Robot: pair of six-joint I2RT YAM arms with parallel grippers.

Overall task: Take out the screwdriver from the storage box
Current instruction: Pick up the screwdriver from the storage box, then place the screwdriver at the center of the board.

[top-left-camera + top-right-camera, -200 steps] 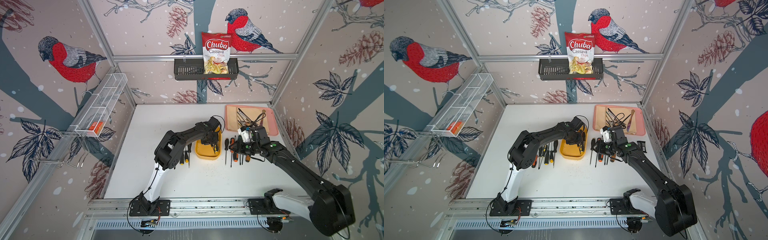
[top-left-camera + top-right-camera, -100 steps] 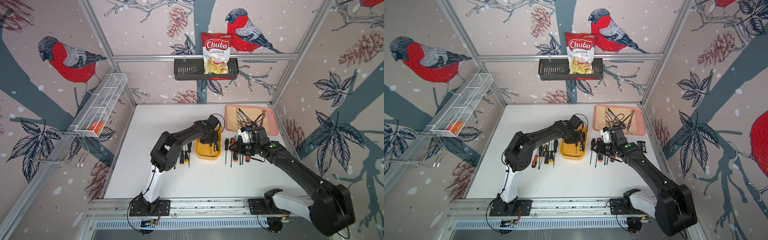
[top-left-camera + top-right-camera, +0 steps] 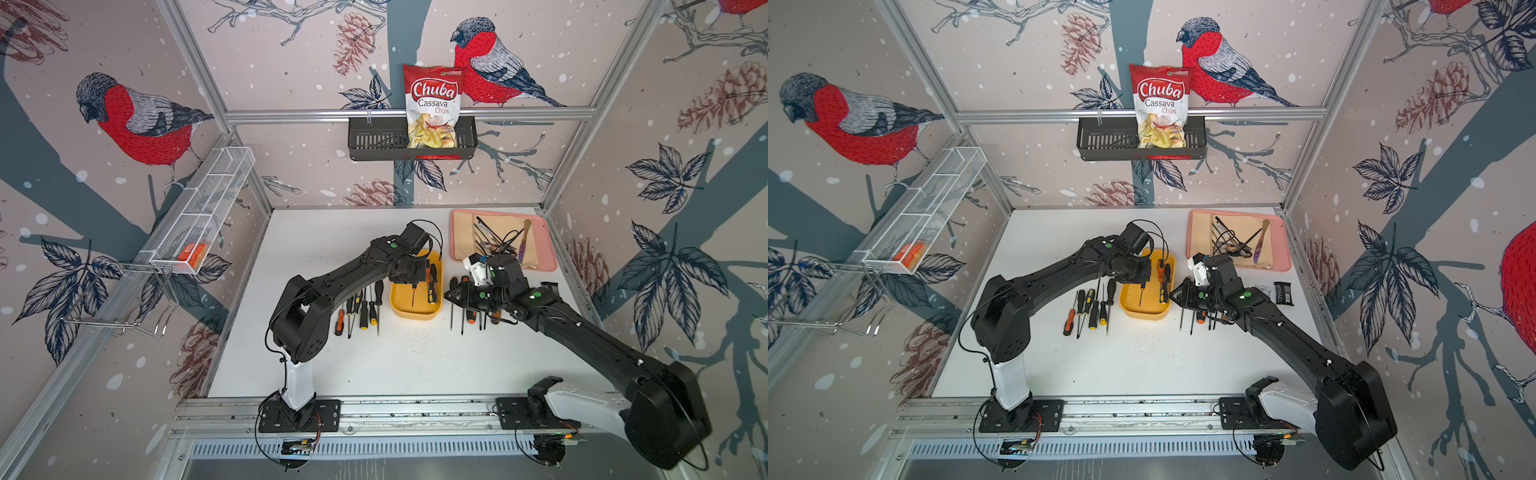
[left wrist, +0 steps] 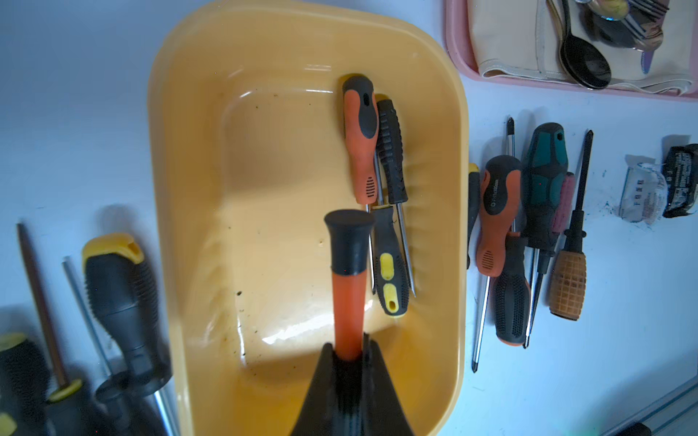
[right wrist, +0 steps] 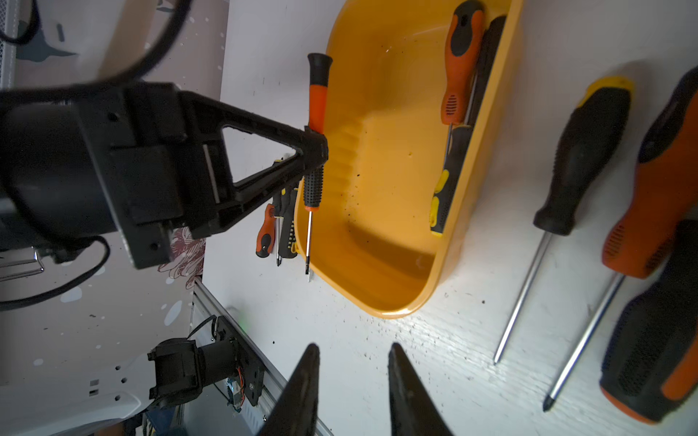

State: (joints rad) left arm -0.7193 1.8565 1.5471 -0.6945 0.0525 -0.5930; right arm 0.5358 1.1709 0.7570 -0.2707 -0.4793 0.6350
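The robot's left gripper will release the thin orange-and-black screwdriver on the table (image 3: 333, 317) beside the outermost orange-handled screwdriver in the row.
The yellow storage box (image 3: 415, 316) (image 3: 1142, 316) sits mid-table. My left gripper (image 4: 349, 349) (image 3: 409, 272) is shut on the orange-and-black screwdriver (image 4: 347, 264) (image 5: 315, 113), gripping mid-handle. The tool hangs over the box's inside (image 4: 283, 188), seemingly raised off its floor, with the shaft (image 3: 1142, 293) pointing toward the table front. Three more screwdrivers lie along the box's right wall: orange-black (image 4: 360, 139), black (image 4: 391, 151) and black-yellow (image 4: 389, 271). My right gripper (image 5: 353, 349) (image 3: 451, 295) is open and empty over the bare table, just right of the box.
Screwdrivers lie in rows left of the box (image 3: 361, 307) and right of it (image 3: 469, 311). A pink tray (image 3: 546, 253) with cutlery is at the back right. Small packets (image 3: 1283, 293) lie near the right wall. A black basket (image 3: 374, 141) with a chips bag hangs on the back wall.
The left jaws have closed fully on the screwdriver's handle, and the left arm's elbow has swung out to the left. The right arm has hardly moved.
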